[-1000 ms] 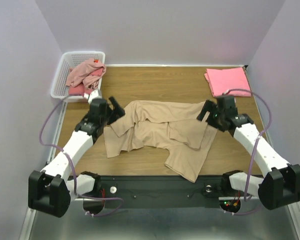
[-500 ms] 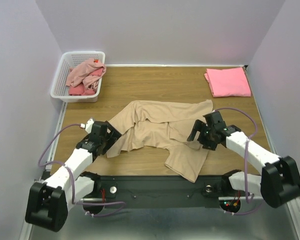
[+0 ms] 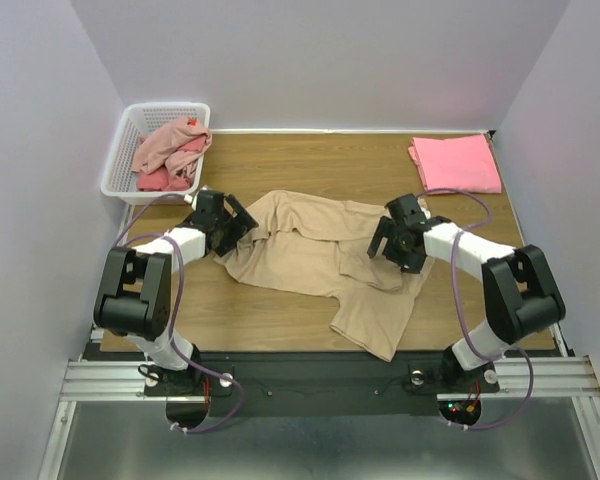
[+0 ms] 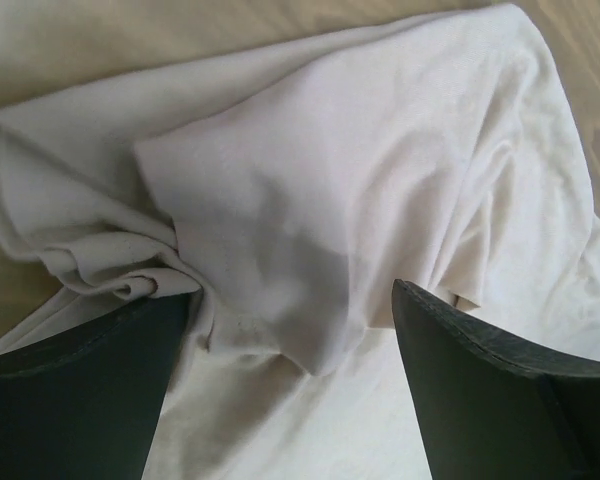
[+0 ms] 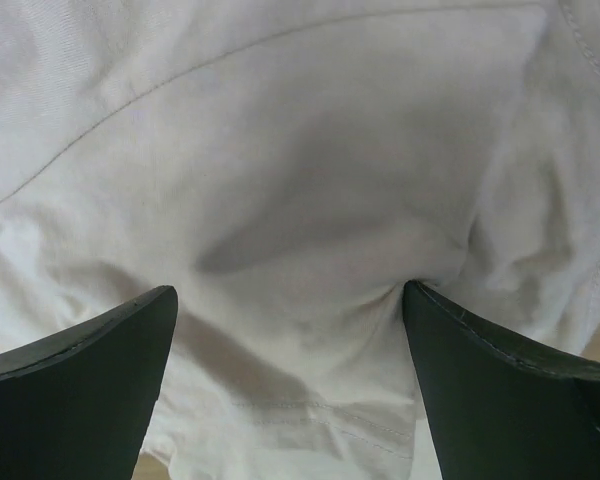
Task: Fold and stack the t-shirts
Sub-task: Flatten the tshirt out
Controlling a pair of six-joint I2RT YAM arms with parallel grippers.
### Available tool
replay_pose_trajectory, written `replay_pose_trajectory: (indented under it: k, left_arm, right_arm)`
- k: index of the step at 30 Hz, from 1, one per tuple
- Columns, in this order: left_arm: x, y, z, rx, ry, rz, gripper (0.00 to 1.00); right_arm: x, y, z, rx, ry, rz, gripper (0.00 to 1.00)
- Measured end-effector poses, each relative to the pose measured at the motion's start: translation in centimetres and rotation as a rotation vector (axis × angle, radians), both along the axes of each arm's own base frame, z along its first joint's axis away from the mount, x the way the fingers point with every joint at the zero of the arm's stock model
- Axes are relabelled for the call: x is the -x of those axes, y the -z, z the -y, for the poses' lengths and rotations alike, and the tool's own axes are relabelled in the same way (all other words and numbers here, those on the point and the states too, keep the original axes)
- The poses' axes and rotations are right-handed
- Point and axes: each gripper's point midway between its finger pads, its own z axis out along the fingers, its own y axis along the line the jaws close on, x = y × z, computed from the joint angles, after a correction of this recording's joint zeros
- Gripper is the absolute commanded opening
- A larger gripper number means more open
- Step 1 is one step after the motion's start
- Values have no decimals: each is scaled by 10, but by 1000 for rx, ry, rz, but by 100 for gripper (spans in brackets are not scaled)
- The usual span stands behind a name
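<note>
I need to close my right gripper on the beige t-shirt's nearest corner [image 3: 388, 356], at the end of the part that reaches toward the table's near edge.
The large beige t-shirt [image 3: 310, 262] lies crumpled across the middle of the table, one part reaching toward the near edge. My left gripper [image 3: 238, 222] is open and low over the shirt's left end; in the left wrist view a bunched fold [image 4: 280, 270] sits between its fingers [image 4: 80, 390]. My right gripper [image 3: 390, 240] is open over the shirt's right part, its fingertips [image 5: 510, 380] pressing into beige cloth [image 5: 300, 200]. A folded salmon-pink t-shirt [image 3: 455, 163] lies at the back right. Dusty-pink [image 3: 170, 143] and red [image 3: 154, 181] t-shirts are heaped in the basket.
A white lattice basket [image 3: 120, 160] stands at the back left corner. Grey walls close in the table on the left, back and right. Both arms are bent back near the shirt's ends, with purple cables looping beside them.
Both grippers dipped toward the near edge, then came back up onto the shirt's two ends. The shirt's lower left flap has been drawn in. Both stay open.
</note>
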Motion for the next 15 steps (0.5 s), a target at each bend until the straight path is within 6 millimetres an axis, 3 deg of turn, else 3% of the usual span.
replay_pose_trajectory:
  k: [6,11,15]
  left_arm:
    - [-28,-3,-1,-15,34,13,96]
    - [-26,-2,-3,-42,63,-13,96]
    - [-13,-3,-15,-97,56,-55,97]
  right_arm:
    - [-57,3,9,53,23,21,100]
    - [-116,0,17,62,25,86,100]
    - [-132,-2,17,70,2,117,100]
